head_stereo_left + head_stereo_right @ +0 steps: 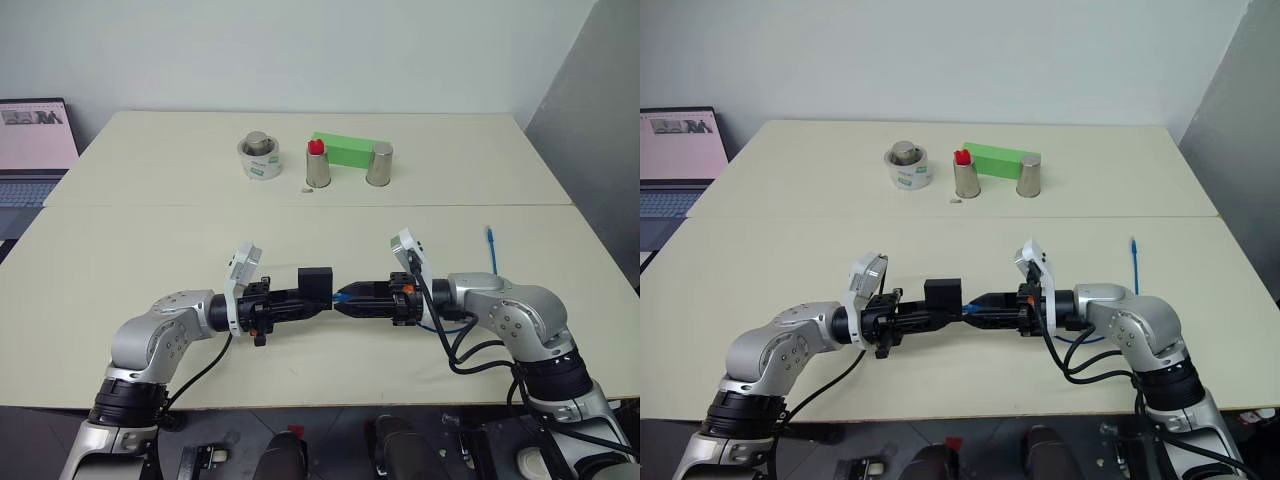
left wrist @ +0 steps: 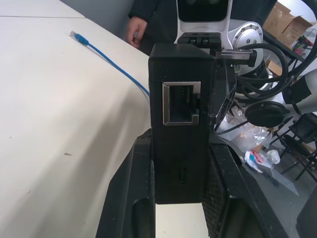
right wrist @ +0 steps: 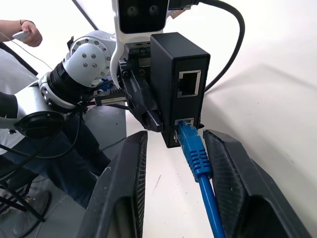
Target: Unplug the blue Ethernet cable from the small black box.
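The robot's left gripper will release the small black box on the bare near table [image 1: 216, 244] in front of the white tape roll.
My left gripper [image 1: 312, 300] is shut on the small black box [image 1: 316, 281] and holds it above the near table, pointing right. In the left wrist view the box [image 2: 181, 124] sits between the fingers [image 2: 129, 198] with an empty port facing the camera. My right gripper [image 1: 345, 298] points left at the box. Its jaws stand open on either side of the blue Ethernet cable's plug [image 3: 190, 144], which sits in the box's lower port [image 3: 184, 124]. One finger [image 3: 233, 183] is close to the plug and the other stands apart. The cable's free end [image 1: 491, 240] lies on the table at the right.
At the back of the far table stand two metal cups [image 1: 318, 166] [image 1: 379, 165], a green block [image 1: 345, 148] and a white tape roll with a metal weight [image 1: 259, 157]. A laptop [image 1: 35, 140] is at the far left. A person's hand [image 3: 27, 32] shows beyond the table.
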